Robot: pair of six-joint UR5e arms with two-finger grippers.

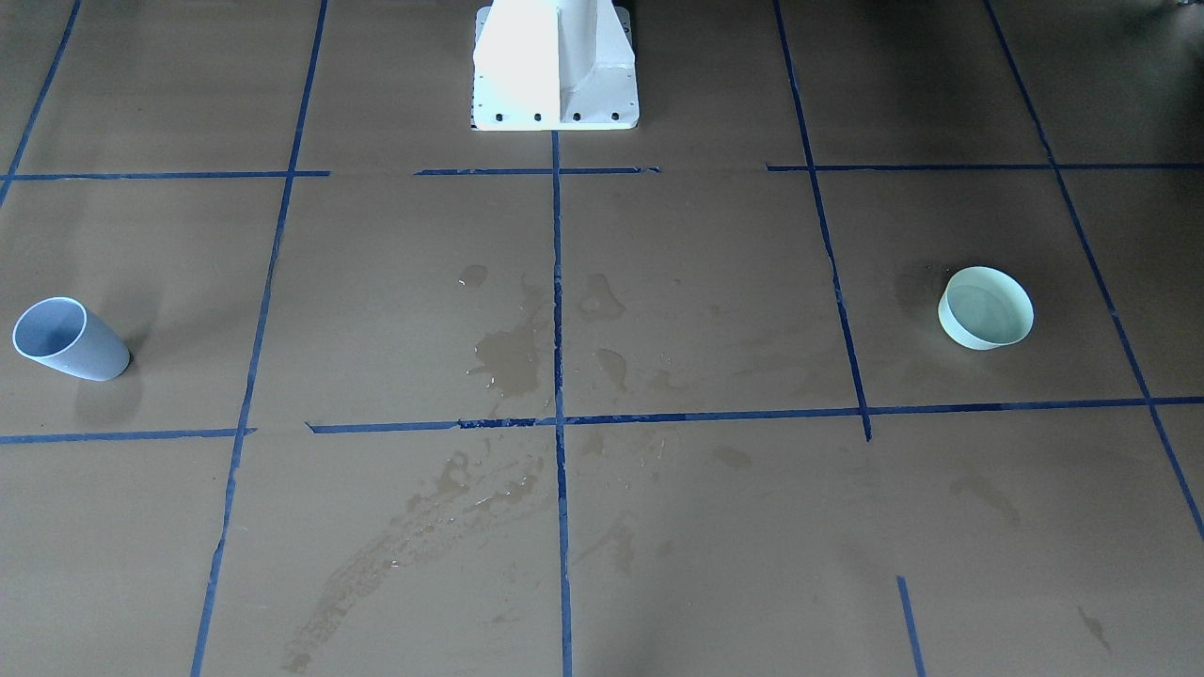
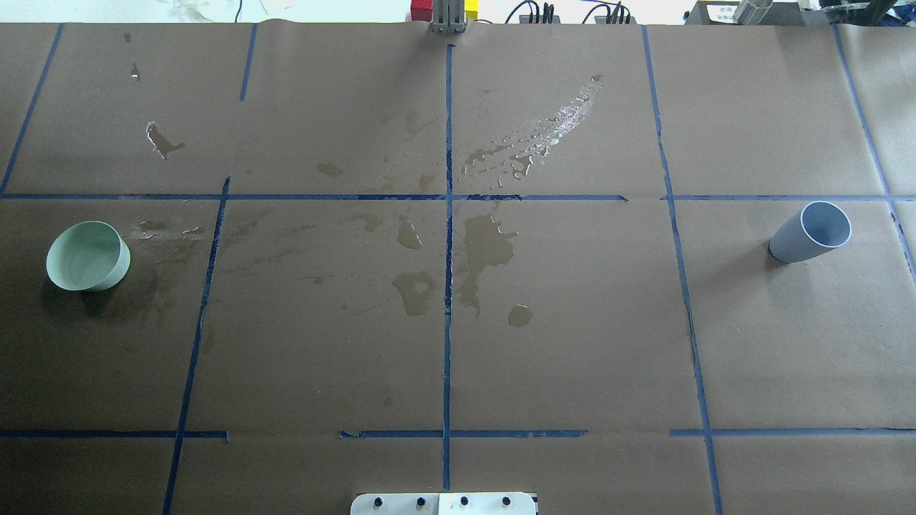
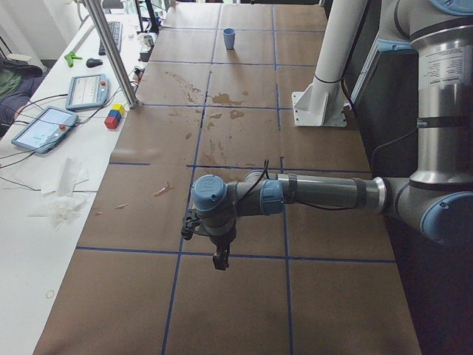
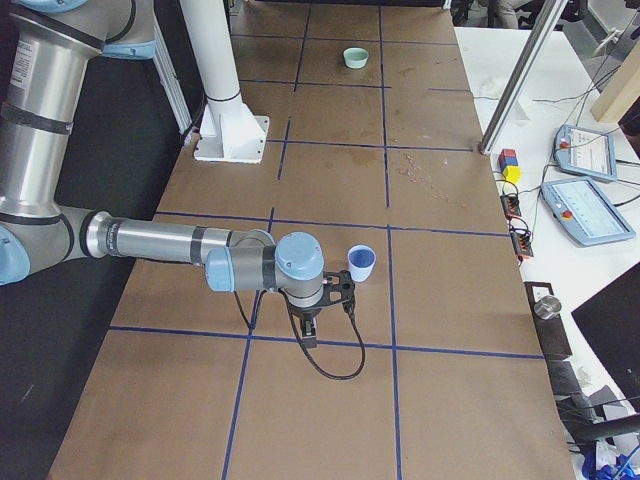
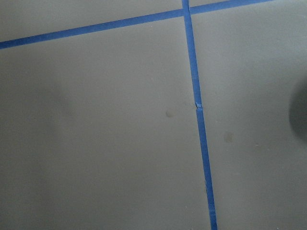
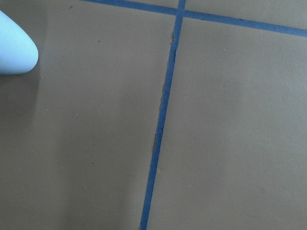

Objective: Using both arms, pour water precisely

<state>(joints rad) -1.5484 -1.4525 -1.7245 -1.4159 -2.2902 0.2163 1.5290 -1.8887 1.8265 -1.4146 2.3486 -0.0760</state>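
Note:
My left gripper needs to move to the pale green cup next and grip the cup's rim (image 1: 1025,292), on the side farthest from the blue-grey cup.
A pale green shallow cup (image 1: 985,307) (image 2: 88,255) (image 4: 355,58) stands upright on the brown paper on my left side. On my right side stands a taller blue-grey cup (image 1: 66,338) (image 2: 812,232) (image 3: 230,38) (image 4: 361,263), whose lower part shows in the right wrist view (image 6: 14,48). Water shows as glossy wet patches (image 1: 508,362) (image 2: 486,243) mid-table. I cannot tell if either cup holds any. Both arms show only in the side views. The left gripper (image 3: 220,260) hangs over bare paper. The right gripper (image 4: 308,336) points down just short of the blue-grey cup. I cannot tell if they are open.
The white pedestal base (image 1: 555,66) (image 2: 444,503) (image 3: 321,111) (image 4: 228,130) stands at the robot's edge. Blue tape lines (image 2: 448,250) grid the paper. A metal post (image 3: 111,52), coloured blocks (image 3: 114,117) (image 4: 509,165) and tablets (image 3: 43,126) (image 4: 590,210) line the far side.

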